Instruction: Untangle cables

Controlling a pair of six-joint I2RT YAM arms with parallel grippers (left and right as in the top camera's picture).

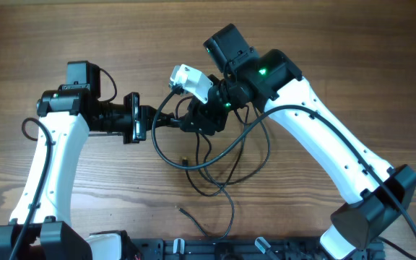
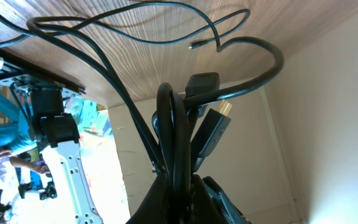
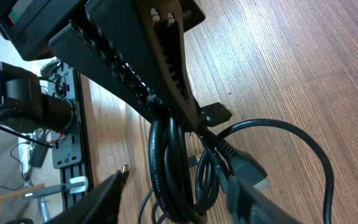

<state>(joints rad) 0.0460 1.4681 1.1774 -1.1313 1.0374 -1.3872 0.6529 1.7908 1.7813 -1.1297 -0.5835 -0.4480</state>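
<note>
Several parts of the cable bundle are pinched together in my left gripper, so it should open and take the cable's plug end (image 2: 211,132) while my right gripper holds the bundle.
The cables (image 1: 215,162) are thin black cords. Part is bunched in a coil held above the wooden table, and long loops trail down toward the front. My left gripper (image 1: 163,120) is shut on the coiled bundle (image 2: 173,143); an HDMI-type plug (image 2: 219,121) sticks out beside it. My right gripper (image 1: 196,121) meets the bundle from the right. Its fingers (image 3: 178,183) are open on either side of the coil (image 3: 169,168), not clamping it. A loose plug end (image 1: 181,210) lies near the front.
A black rail (image 1: 215,249) runs along the table's front edge. The right wrist's white camera (image 1: 188,76) sits above the bundle. Both white arms (image 1: 49,166) (image 1: 331,144) flank the cables. Bare wood lies at the back and far right.
</note>
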